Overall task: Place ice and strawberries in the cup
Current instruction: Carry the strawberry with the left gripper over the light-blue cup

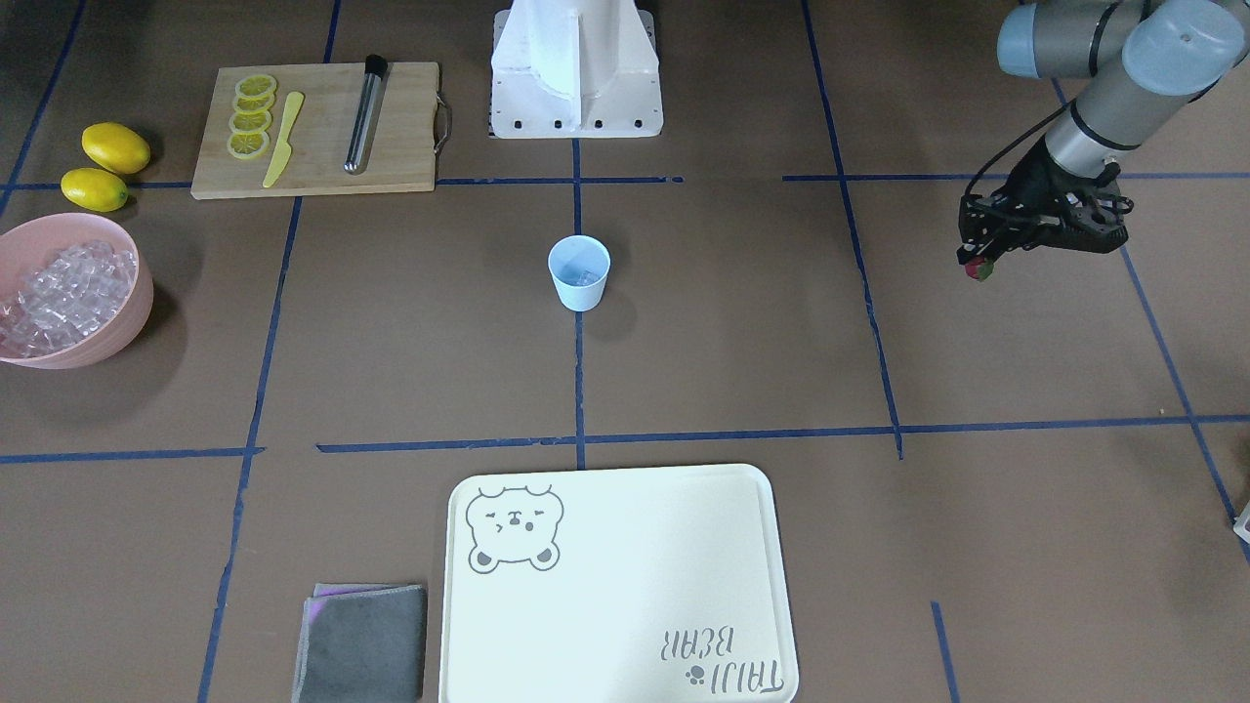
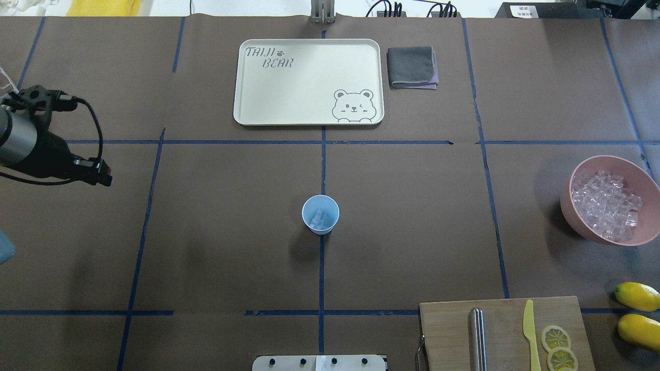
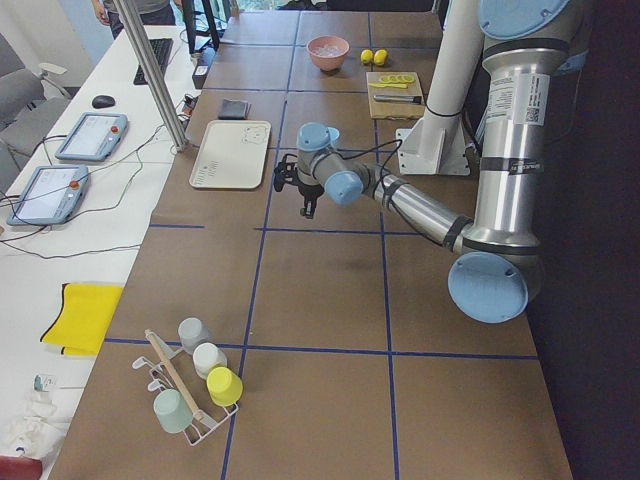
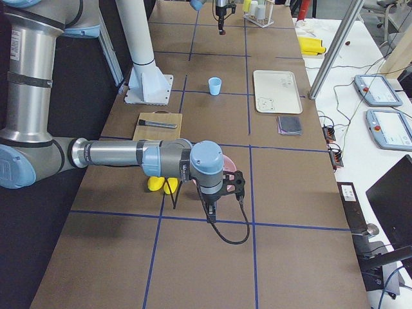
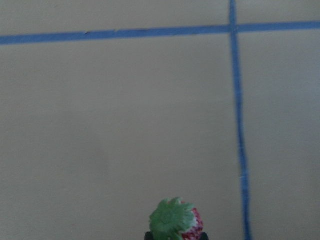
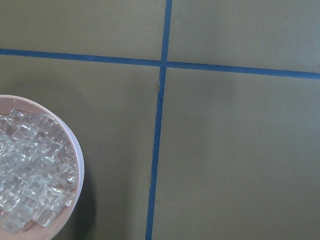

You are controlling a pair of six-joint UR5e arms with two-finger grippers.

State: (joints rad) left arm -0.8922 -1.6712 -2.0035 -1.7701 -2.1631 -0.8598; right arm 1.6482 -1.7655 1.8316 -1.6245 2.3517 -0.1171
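Note:
The robot's left gripper needs to release the red strawberry onto the clear ice cubes inside the pale blue cup (image 1: 580,271).
The pale blue cup (image 1: 579,281) stands upright at the table's middle, also in the overhead view (image 2: 320,226), with a few clear ice cubes (image 2: 318,218) inside. My left gripper (image 1: 979,262) hovers above the table far to the cup's side, shut on the small red strawberry (image 1: 979,271); its green cap shows in the left wrist view (image 5: 172,221). More ice (image 1: 63,291) fills the pink bowl (image 1: 122,337). My right gripper (image 4: 212,207) shows only in the exterior right view, beside that bowl; I cannot tell if it is open or shut.
A wooden cutting board (image 1: 400,127) holds lemon slices (image 1: 252,117), a yellow knife (image 1: 283,140) and a metal rod (image 1: 364,115). Two lemons (image 1: 105,164) lie by the bowl. A cream tray (image 1: 625,576) and grey cloth (image 1: 361,642) sit opposite the robot base (image 1: 576,68).

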